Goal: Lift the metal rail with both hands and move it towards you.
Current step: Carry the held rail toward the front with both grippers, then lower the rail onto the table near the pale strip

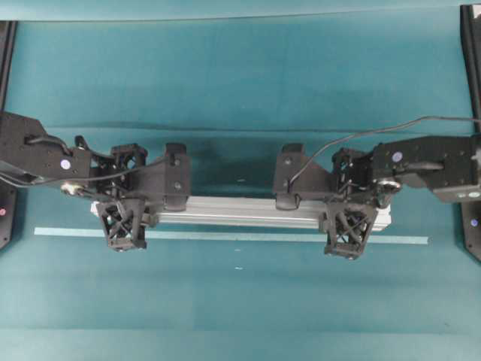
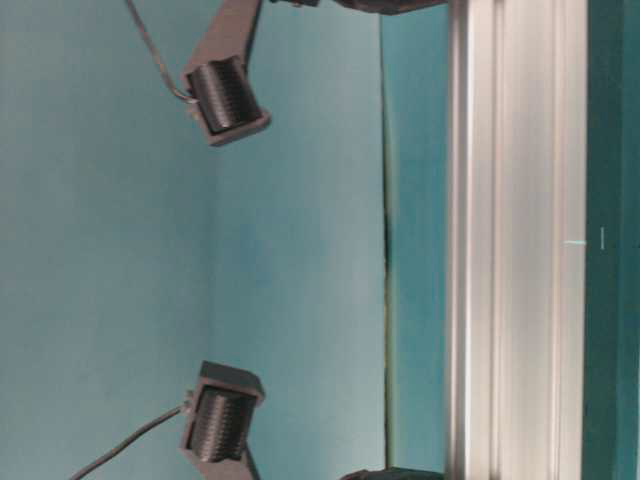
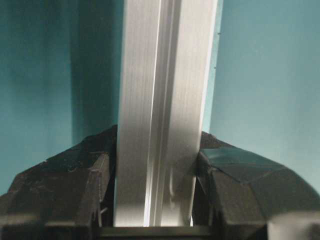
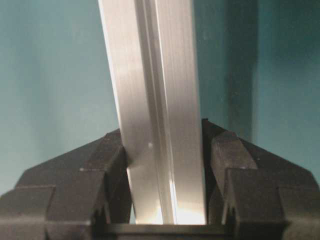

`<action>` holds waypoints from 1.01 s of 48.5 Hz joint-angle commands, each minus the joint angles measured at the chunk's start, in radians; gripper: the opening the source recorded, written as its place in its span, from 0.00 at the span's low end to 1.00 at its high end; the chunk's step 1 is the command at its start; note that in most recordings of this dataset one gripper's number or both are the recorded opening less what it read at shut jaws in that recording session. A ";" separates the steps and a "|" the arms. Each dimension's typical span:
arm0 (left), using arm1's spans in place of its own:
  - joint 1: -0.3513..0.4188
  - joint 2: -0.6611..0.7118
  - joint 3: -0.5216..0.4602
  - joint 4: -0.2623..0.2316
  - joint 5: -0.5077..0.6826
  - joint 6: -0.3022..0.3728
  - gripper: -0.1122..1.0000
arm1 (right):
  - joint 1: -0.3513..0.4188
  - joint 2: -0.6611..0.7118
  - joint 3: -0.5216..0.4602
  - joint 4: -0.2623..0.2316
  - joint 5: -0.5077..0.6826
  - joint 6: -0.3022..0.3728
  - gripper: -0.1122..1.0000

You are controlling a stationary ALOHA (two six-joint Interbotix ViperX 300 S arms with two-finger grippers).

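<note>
My right gripper is going to release the metal rail on the teal cloth [image 1: 239, 219], close along the pale tape strip.
The metal rail [image 1: 240, 210] is a long silver grooved bar lying left to right across the middle of the teal cloth. My left gripper [image 1: 124, 212] is shut on it near its left end, and my right gripper [image 1: 349, 214] is shut on it near its right end. In the left wrist view the rail [image 3: 162, 100] runs up between the black fingers [image 3: 230, 180] of the left gripper [image 3: 157, 172]. In the right wrist view the rail [image 4: 155, 100] sits likewise in the right gripper [image 4: 167, 167]. It casts a shadow beside itself. The table-level view shows the rail [image 2: 515, 240] close up.
A thin pale tape strip [image 1: 225, 235] runs across the cloth just in front of the rail. Black frame posts stand at the left edge [image 1: 6, 45] and the right edge [image 1: 472, 45]. Two black ribbed arm parts [image 2: 225, 100] show in the table-level view.
</note>
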 commanded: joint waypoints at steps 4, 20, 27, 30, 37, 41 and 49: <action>0.005 0.011 -0.006 -0.002 -0.031 -0.051 0.39 | 0.015 0.020 -0.006 0.017 -0.049 0.015 0.46; -0.018 0.015 0.034 -0.003 -0.089 -0.087 0.39 | 0.029 0.037 0.014 0.017 -0.072 0.018 0.46; -0.023 0.017 0.038 -0.002 -0.095 -0.094 0.39 | 0.031 0.038 0.015 0.020 -0.077 0.018 0.46; -0.023 0.018 0.040 -0.002 -0.106 -0.094 0.39 | 0.031 0.038 0.015 0.020 -0.077 0.018 0.46; -0.023 0.026 0.043 -0.002 -0.133 -0.092 0.39 | 0.031 0.038 0.018 0.020 -0.080 0.018 0.46; -0.023 0.035 0.043 -0.002 -0.137 -0.092 0.39 | 0.031 0.038 0.020 0.020 -0.086 0.018 0.46; -0.023 0.044 0.044 -0.002 -0.143 -0.092 0.39 | 0.031 0.044 0.021 0.020 -0.098 0.018 0.46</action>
